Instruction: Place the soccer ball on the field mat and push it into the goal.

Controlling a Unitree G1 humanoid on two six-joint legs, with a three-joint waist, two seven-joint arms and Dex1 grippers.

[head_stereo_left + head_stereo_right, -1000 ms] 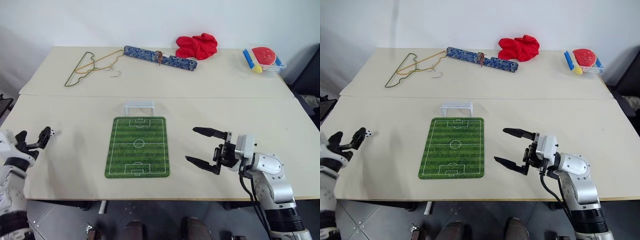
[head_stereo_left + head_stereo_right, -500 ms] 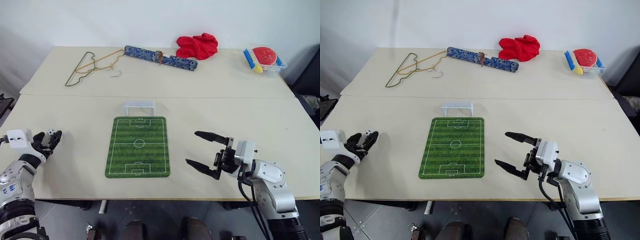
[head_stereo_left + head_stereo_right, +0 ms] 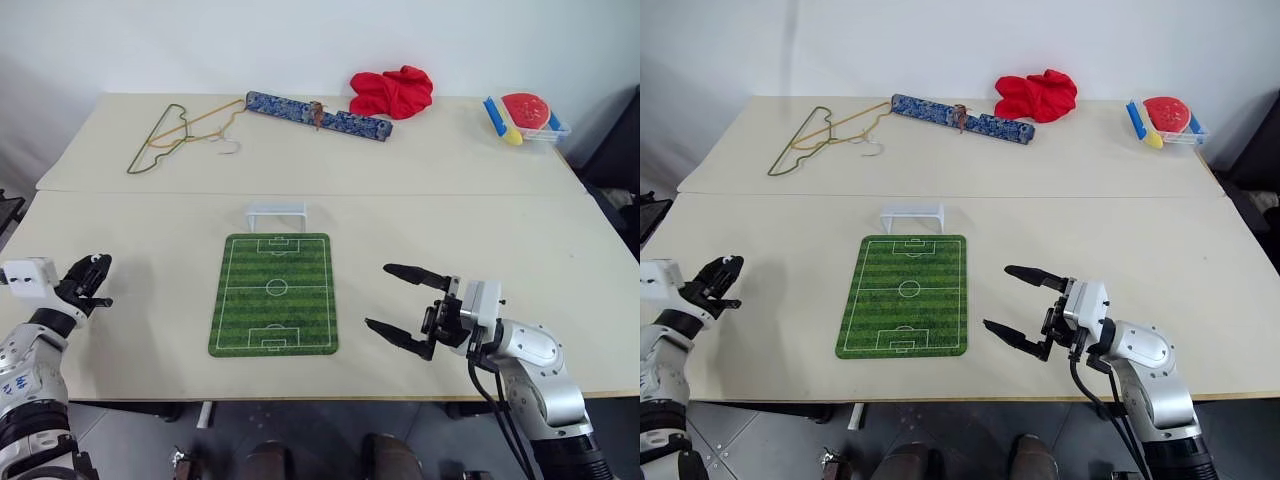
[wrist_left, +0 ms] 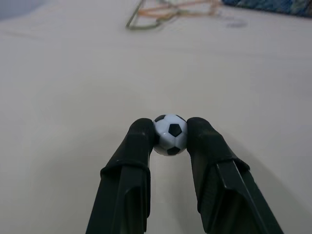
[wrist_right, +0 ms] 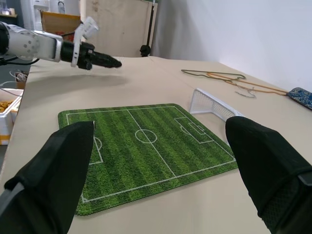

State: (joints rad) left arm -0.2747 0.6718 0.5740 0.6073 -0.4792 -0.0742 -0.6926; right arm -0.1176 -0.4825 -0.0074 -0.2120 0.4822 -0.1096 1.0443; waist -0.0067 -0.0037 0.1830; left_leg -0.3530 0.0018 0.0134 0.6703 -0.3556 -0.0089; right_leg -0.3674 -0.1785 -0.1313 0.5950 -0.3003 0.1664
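My left gripper should release the soccer ball inside the white-lined box at the field mat's near end (image 3: 271, 336).
The soccer ball (image 4: 170, 134) is tiny, white with black patches, and sits pinched between the two black fingertips of my left gripper (image 3: 92, 272), which is shut on it at the table's near left, well left of the field mat (image 3: 274, 293). This green striped mat lies flat in the middle of the near table. The small white goal (image 3: 277, 212) stands just beyond the mat's far end. My right gripper (image 3: 380, 296) hovers open to the right of the mat, fingers pointing toward it, nothing between them.
On the far table lie wire hangers (image 3: 180, 135), a long blue patterned strip (image 3: 318, 114), a red cloth (image 3: 392, 92) and a clear tray (image 3: 525, 115) holding red, blue and yellow items. A seam runs between the two tables behind the goal.
My left gripper's fingers have shut on the soccer ball, which a second ago lay at their open tips. The wrist has turned. The right gripper has stayed open in much the same place.
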